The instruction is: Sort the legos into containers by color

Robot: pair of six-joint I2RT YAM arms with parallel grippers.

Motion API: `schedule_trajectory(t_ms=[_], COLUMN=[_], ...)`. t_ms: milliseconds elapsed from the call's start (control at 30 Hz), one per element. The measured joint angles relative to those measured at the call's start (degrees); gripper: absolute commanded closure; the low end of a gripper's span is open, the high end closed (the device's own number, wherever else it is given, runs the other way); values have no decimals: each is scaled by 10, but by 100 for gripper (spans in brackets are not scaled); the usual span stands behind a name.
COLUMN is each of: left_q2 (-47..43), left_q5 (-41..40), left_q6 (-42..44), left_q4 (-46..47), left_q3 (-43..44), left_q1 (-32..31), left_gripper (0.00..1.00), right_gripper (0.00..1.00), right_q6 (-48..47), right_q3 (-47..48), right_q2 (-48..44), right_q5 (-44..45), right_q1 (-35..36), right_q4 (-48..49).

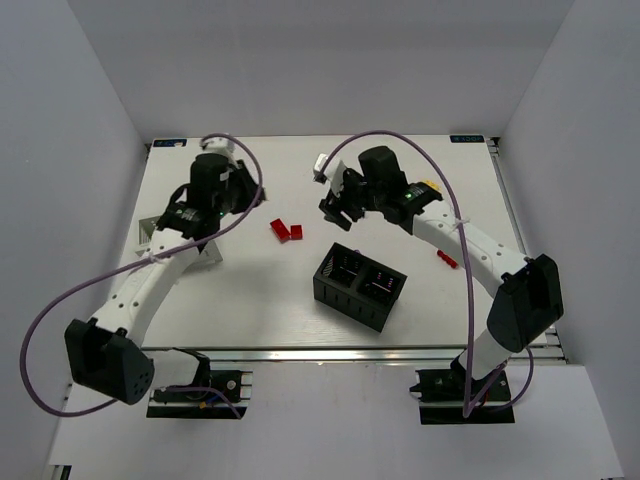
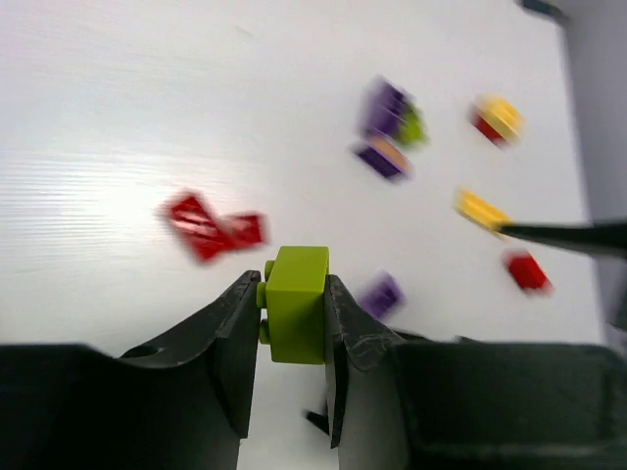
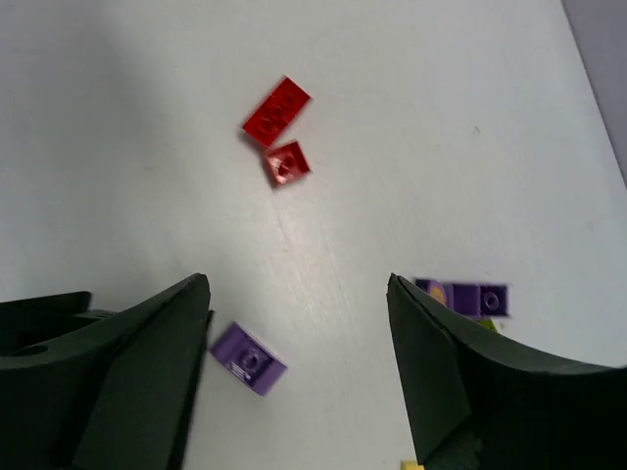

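My left gripper has the lime green lego, now held above the table. It will let go of it in the white/grey box's compartment (image 1: 155, 230) farthest from the red legos.
My left gripper (image 2: 294, 294) is shut on a lime green lego (image 2: 297, 304), held above the table. In the top view it (image 1: 203, 222) hovers over the bare table, behind and to the right of the white/grey box (image 1: 148, 232), which the arm mostly hides. My right gripper (image 3: 299, 294) is open and empty above a purple lego (image 3: 248, 358) lying near its left finger. In the top view it (image 1: 340, 208) is just behind the black two-compartment box (image 1: 360, 285). Two red legos (image 1: 285, 230) lie between the arms and show in the right wrist view (image 3: 276, 110). More purple legos (image 3: 462, 298) lie by the right finger.
In the left wrist view several loose legos lie ahead: purple ones (image 2: 385, 110), a yellow one (image 2: 480, 208), a red one (image 2: 527, 271). A red lego (image 1: 447, 260) and a yellow one (image 1: 432, 185) lie beside the right arm. White walls enclose the table.
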Motion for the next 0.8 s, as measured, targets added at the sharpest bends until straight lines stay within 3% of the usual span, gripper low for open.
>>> schedule_trajectory(t_ms=[100, 133, 167, 233, 367, 500, 800], left_q2=[-31, -42, -51, -64, -55, -21, 25], left_q5=[-128, -166, -199, -259, -347, -399, -412], left_q6=[13, 15, 17, 23, 26, 28, 32], left_q4=[-48, -63, -76, -98, -123, -129, -110], left_q3=[9, 9, 9, 7, -2, -17, -23], left_q1=[33, 44, 57, 83, 138, 185, 272], left_gripper=[100, 100, 100, 100, 100, 100, 100], right_gripper=[58, 80, 90, 100, 99, 91, 81], right_q6=[33, 43, 50, 73, 101, 118, 138], right_q3=[-23, -31, -37, -43, -44, -45, -56], right_q2=[-6, -10, -14, -20, -21, -21, -21], right_q5=[34, 43, 47, 53, 45, 21, -38], right_q1=[-23, -33, -44, -68, -116, -154, -216], right_q4=[30, 40, 47, 59, 84, 90, 96])
